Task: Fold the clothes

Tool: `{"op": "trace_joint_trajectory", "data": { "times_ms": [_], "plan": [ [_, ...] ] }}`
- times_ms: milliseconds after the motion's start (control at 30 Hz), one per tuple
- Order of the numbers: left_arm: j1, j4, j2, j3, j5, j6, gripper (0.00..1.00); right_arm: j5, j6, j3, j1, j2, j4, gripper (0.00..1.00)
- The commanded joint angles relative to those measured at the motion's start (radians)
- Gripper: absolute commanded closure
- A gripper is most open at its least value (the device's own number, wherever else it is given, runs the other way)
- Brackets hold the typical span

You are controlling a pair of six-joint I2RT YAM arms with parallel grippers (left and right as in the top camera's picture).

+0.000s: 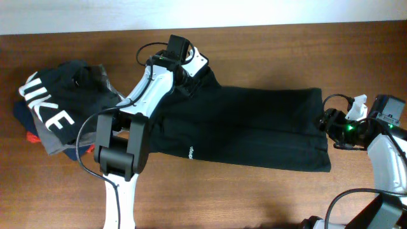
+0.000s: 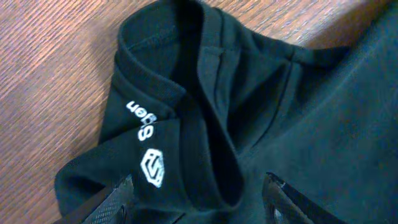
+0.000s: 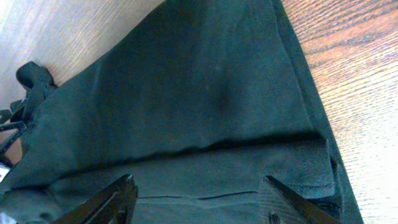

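Observation:
The collar is bunched up under my left gripper with its printed part folded over, so next my left gripper lifts clear and pinches the collar at its far loop (image 2: 157,76).
The black T-shirt (image 1: 254,127) lies on the table folded into a long band, collar at the left, hem at the right. A tiny white logo (image 1: 190,152) shows near its front edge. My left gripper (image 1: 181,67) is open over the collar end; in the left wrist view its fingers (image 2: 199,193) straddle the collar (image 2: 199,124) with its white neck print (image 2: 152,165). My right gripper (image 1: 327,121) is open at the hem end; in the right wrist view its fingers (image 3: 199,193) are both over the cloth, left of the shirt's hem edge (image 3: 249,180).
A pile of other clothes sits at the left: a black garment with white NIKE letters (image 1: 48,105) on top of grey and coloured pieces (image 1: 44,137). Wooden table (image 1: 254,197) surrounds the shirt. A pale wall edge (image 1: 254,13) runs along the back.

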Motion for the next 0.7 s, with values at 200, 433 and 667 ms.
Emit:
{"op": "trace_joint_trajectory", "data": {
  "times_ms": [200,433,667],
  "plan": [
    [-0.009,0.033,0.020,0.005,-0.008,0.008,1.00,0.013,-0.008,0.016,0.008,-0.013,0.007,0.33],
    [-0.009,-0.123,-0.050,0.064,-0.085,-0.050,1.00,0.013,0.004,0.016,0.008,-0.013,0.061,0.33],
    [-0.009,-0.234,-0.183,0.103,-0.103,-0.064,1.00,0.013,0.016,0.016,0.008,0.002,0.164,0.33]
  ]
}}
